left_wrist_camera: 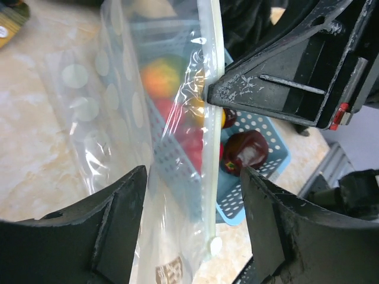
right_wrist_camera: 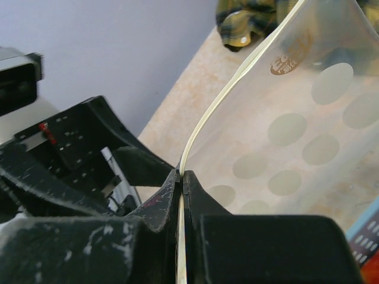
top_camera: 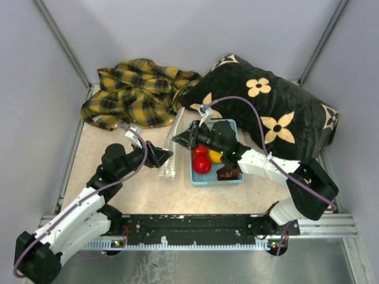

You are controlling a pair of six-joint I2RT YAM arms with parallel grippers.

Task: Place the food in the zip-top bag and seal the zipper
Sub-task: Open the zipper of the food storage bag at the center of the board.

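Observation:
Next, I close my left gripper on the film [left_wrist_camera: 198, 148] just below the zip-top bag's zipper before my right gripper regrasps, since only my right gripper is pinching that zipper.
The clear white-dotted zip-top bag [top_camera: 170, 155] hangs upright between the two arms, left of the basket. My right gripper [top_camera: 178, 140] is shut on the zipper [right_wrist_camera: 195, 133], with the whitish strip pinched between its fingertips [left_wrist_camera: 216, 94]. My left gripper [left_wrist_camera: 192, 177] stands open around the bag's lower part [left_wrist_camera: 112, 118], and its fingers do not press the film. The zipper strip [left_wrist_camera: 211, 148] runs down to a small round slider [left_wrist_camera: 214, 245]. The food lies in the blue basket: two red fruits [top_camera: 201, 165], an orange one [top_camera: 215, 156] and a maroon one [top_camera: 228, 173]. The maroon fruit [left_wrist_camera: 246, 151] also shows in the left wrist view.
The light-blue plastic basket [top_camera: 195, 180] sits just right of the bag. A yellow plaid cloth [top_camera: 139, 89] lies at the back left. A black pillow with cream flowers [top_camera: 269, 115] lies at the back right, touching the basket. Grey walls close in both sides.

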